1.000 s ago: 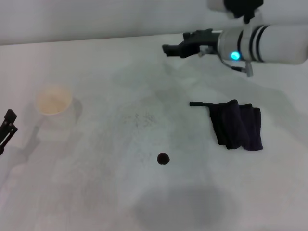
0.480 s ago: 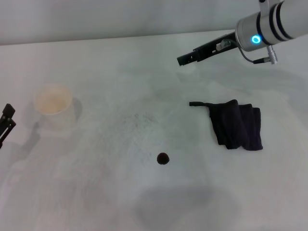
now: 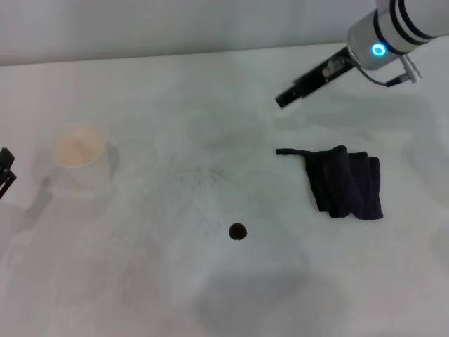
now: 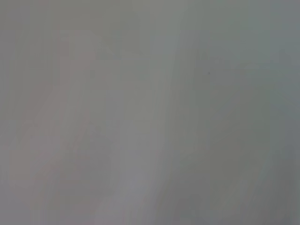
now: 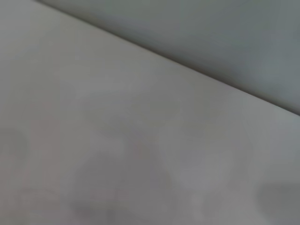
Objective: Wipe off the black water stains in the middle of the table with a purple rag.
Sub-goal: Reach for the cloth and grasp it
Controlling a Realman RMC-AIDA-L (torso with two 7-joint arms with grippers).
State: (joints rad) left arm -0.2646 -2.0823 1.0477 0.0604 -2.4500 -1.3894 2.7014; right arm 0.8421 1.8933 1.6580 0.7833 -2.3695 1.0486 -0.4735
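Note:
Next, my right gripper moves to the purple rag's middle fold [image 3: 343, 166], near the rag's far edge, and grabs it there.
The purple rag [image 3: 344, 184] lies folded on the right side of the white table [image 3: 161, 281], its thin tail pointing left. The small round black water stain [image 3: 238, 231] sits near the middle of the table, left of and nearer than the rag. My right gripper [image 3: 286, 98] hangs above the table, behind the rag and a little to its left, pointing down and left, apart from the rag. My left gripper [image 3: 5, 170] shows only at the far left edge. Neither wrist view shows the rag or the stain.
A pale translucent cup [image 3: 79, 151] stands on the left side of the table, near my left gripper. Faint grey smudges [image 3: 209, 173] mark the tabletop behind the stain. The right wrist view shows the table's far edge [image 5: 187, 65] against the wall.
My right arm has swung up and to the right; its gripper tip now points down nearer the rag. My left gripper has drawn back toward the left edge.

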